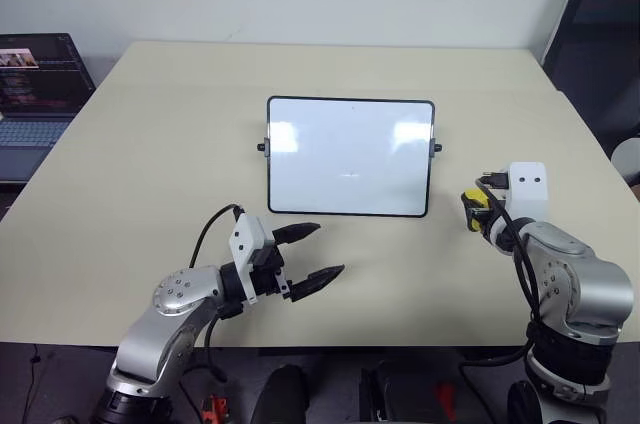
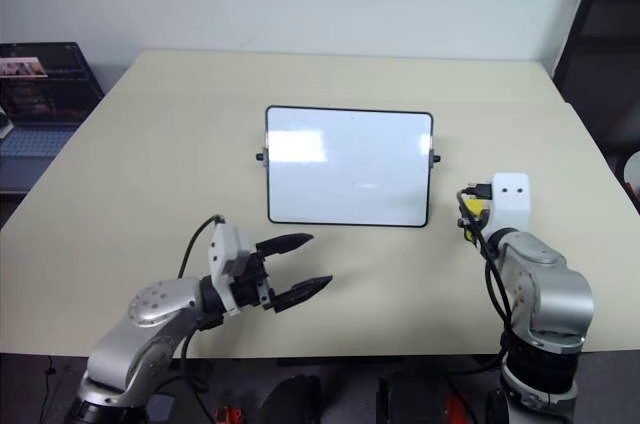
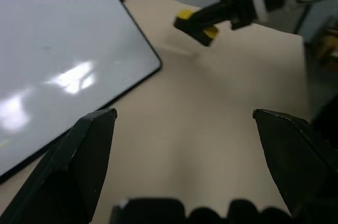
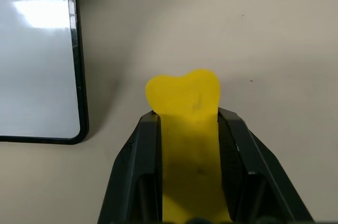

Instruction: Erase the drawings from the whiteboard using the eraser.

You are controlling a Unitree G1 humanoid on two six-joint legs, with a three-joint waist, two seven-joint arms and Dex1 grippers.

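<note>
The eraser will leave my right gripper on the bare tabletop just off the whiteboard's near corner (image 1: pixel 475 233).
The whiteboard (image 1: pixel 350 156) stands in the middle of the beige table (image 1: pixel 180 124), thin black frame, small knobs on both short sides. The drawings are out of view; the board's face looks plain white with two glare patches. Just right of the board's lower right corner, my right gripper (image 1: pixel 472 210) is shut on the eraser (image 4: pixel 185 97), whose yellow end sticks out past the fingers close above the tabletop. The eraser (image 3: pixel 195 23) appears in the left wrist view too. My left gripper (image 1: pixel 330 249) hangs open and empty in front of the board's lower left corner, pointing to the right.
An open laptop (image 1: pixel 35 84) sits beyond the table's left edge. A dark chair back (image 1: pixel 600 34) stands past the far right corner. Bare tabletop lies between the two grippers and behind the board.
</note>
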